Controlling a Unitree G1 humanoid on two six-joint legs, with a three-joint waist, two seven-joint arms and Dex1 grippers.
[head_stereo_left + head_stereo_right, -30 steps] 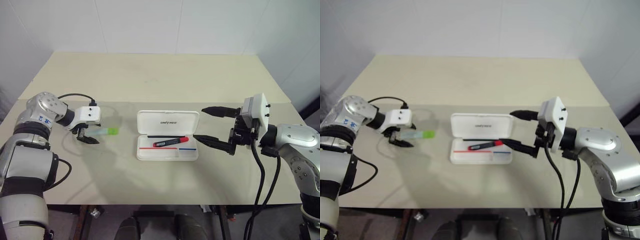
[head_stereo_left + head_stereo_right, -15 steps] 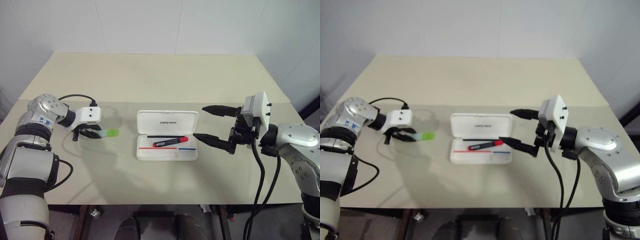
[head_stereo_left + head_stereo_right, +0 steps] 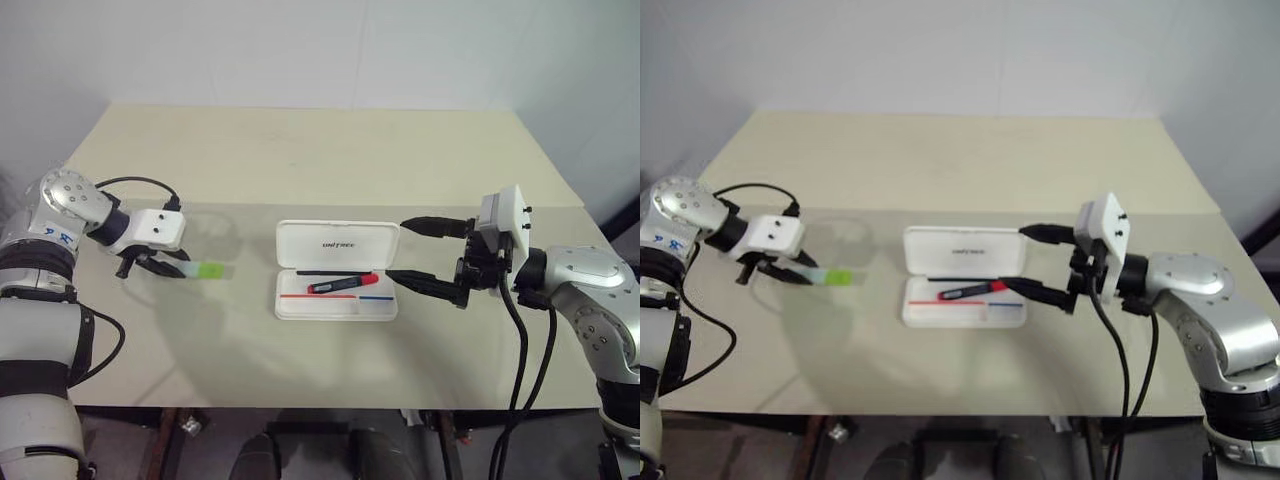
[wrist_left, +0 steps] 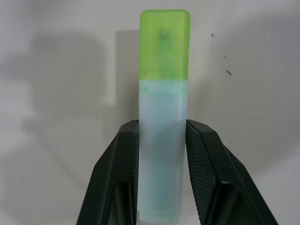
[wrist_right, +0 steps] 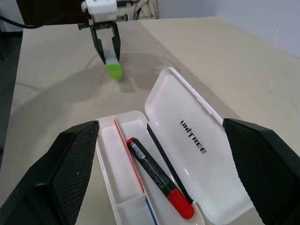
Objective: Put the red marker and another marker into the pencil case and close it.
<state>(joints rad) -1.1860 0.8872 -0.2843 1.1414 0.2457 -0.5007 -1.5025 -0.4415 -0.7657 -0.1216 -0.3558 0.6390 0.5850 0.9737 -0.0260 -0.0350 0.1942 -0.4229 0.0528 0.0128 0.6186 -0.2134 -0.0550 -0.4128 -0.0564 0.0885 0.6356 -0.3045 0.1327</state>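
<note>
Next, I release the green-capped marker, now hanging just above the tabletop, from my left gripper in the pencil case's front slot (image 3: 321, 306), alongside the thin red strip.
The pencil case (image 3: 337, 246) lies open at mid-table, white, its lid folded back. The red marker (image 3: 343, 284) rests inside its tray, red cap toward the right. Left of the case, my left gripper (image 3: 165, 266) is shut on another marker (image 4: 163, 93), pale-barrelled with a light green cap (image 3: 210, 270) pointing at the case. It hangs just above the tabletop, its shadow offset beneath. My right gripper (image 3: 397, 250) stands open at the case's right end, one finger over the lid's corner, the other beside the tray, gripping nothing.
The cream table (image 3: 320, 160) runs far back behind the case, and a bare strip runs along its front edge. Black cables (image 3: 520, 340) hang from my right wrist past the table's front edge. A cable loops over my left wrist (image 3: 140, 185).
My left gripper has shut on the green-capped marker and lifted it slightly off the table, drawing back leftward. The right gripper and the case stay as they were.
</note>
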